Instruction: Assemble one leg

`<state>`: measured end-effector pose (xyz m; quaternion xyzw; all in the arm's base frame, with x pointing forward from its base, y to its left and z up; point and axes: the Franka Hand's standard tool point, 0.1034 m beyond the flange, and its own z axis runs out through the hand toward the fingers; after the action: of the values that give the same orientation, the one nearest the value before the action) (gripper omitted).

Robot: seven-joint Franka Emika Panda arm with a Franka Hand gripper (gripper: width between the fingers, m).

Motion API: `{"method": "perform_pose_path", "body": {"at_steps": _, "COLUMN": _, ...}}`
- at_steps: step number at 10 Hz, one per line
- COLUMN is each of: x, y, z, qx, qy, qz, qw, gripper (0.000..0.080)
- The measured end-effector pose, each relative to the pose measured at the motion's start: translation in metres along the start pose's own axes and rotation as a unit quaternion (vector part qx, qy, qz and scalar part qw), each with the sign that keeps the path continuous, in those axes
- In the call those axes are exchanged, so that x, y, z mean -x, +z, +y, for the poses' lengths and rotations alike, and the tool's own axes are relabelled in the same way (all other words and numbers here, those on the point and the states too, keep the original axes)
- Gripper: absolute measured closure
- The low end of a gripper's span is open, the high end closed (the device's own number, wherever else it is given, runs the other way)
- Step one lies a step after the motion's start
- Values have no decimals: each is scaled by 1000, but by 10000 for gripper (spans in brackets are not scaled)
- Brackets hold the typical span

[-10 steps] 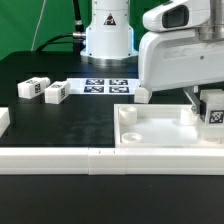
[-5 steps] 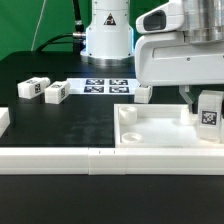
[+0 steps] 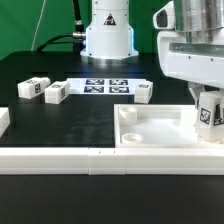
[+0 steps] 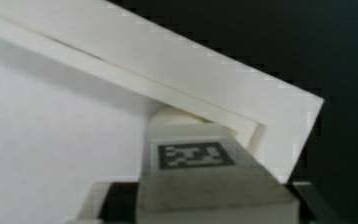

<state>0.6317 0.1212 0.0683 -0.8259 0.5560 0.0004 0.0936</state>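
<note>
I see my gripper sits crooked to the panel's edge, so next I open it, turn it back square with the panel, and grip the standing leg [image 4: 197, 155] to screw it further.
My gripper [image 3: 208, 108] is shut on a leg [image 3: 209, 114], a small white block with a black-and-white tag, and holds it upright at the near corner of the large white panel [image 3: 160, 128] on the exterior view's right. In the wrist view the leg [image 4: 201, 160] sits between my two dark fingers [image 4: 119, 203], its tagged face showing, over the panel's corner [image 4: 247, 85]. Whether the leg touches the panel I cannot tell. Three other legs lie on the black table: two [image 3: 28, 88] [image 3: 55, 92] at the left, one [image 3: 144, 91] behind the panel.
The marker board [image 3: 107, 86] lies in front of the robot base [image 3: 107, 40]. A long white rail [image 3: 60, 160] runs along the table's front. A white block [image 3: 3, 120] shows at the left edge.
My gripper has turned in place, fully uncovering the leg behind the panel. The held leg has stayed at the panel's corner.
</note>
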Motion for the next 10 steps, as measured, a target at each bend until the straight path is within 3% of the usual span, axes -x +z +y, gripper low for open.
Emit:
{"method": "perform_pose_path", "body": {"at_steps": 3, "x": 1, "y": 0, "z": -1, "qx": -3, "qy": 43, "qz": -7, "qw": 999, "gripper": 501}}
{"method": "perform_pose_path", "body": {"at_steps": 4, "x": 1, "y": 0, "z": -1, "qx": -3, "qy": 25, "qz": -7, "qw": 1000, "gripper": 420}}
{"method": "perform_pose_path", "body": {"at_steps": 5, "x": 2, "y": 0, "z": -1, "qx": -3, "qy": 21, "qz": -8, "qw": 1000, "gripper": 239}}
{"method": "perform_pose_path", "body": {"at_steps": 6, "x": 2, "y": 0, "z": -1, "qx": -1, "qy": -35, "qz": -6, "qw": 999, "gripper": 178}}
{"method": "perform_pose_path", "body": {"at_steps": 8, "x": 5, "y": -1, "z": -3, "qx": -1, "qy": -158, "qz": -5, "qw": 987, "gripper": 155}}
{"method": "perform_pose_path", "body": {"at_steps": 10, "x": 9, "y": -1, "z": -6, "qx": 9, "qy": -295, "qz": 2, "qw": 955, "gripper": 151}}
